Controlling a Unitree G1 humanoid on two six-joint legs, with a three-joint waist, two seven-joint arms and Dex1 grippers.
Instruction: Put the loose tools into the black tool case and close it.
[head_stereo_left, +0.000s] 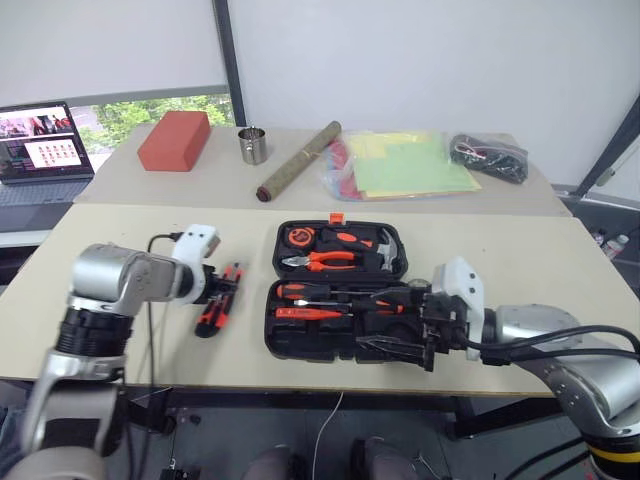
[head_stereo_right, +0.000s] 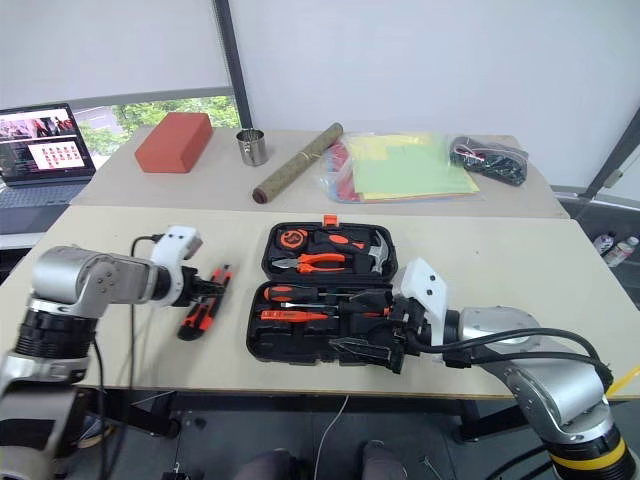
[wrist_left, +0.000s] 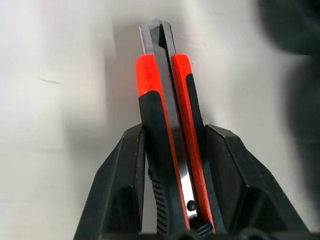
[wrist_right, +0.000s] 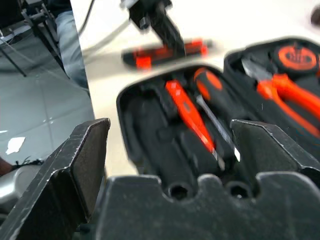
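My left gripper should carry the utility knife to the case, then open and release it so that it rests between the orange tester pen and the case's near edge (head_stereo_left: 323, 337). The knife is in my left gripper, still above the table beside the case.
The black tool case (head_stereo_left: 282, 338) lies open in the middle of the front table. Its near half holds a screwdriver (head_stereo_left: 305, 291) and an orange tester pen (head_stereo_left: 312, 313). Pliers, a hammer and a tape measure sit in the far half. To the left of the case, the black-and-orange utility knife (head_stereo_left: 213, 308) is held above the table. My left gripper (head_stereo_left: 222, 290) has lifted the knife, and in the left wrist view both fingers (wrist_left: 125, 185) press the knife (wrist_left: 165, 100) from either side. My right gripper (head_stereo_left: 388, 322) hovers open over the case's near right corner, holding nothing.
On the back table are a red block (head_stereo_left: 175, 140), a metal cup (head_stereo_left: 252, 145), a rolled tube (head_stereo_left: 298, 160), a plastic bag of coloured sheets (head_stereo_left: 405, 165) and black cables (head_stereo_left: 490, 158). A laptop (head_stereo_left: 40, 145) stands at the far left.
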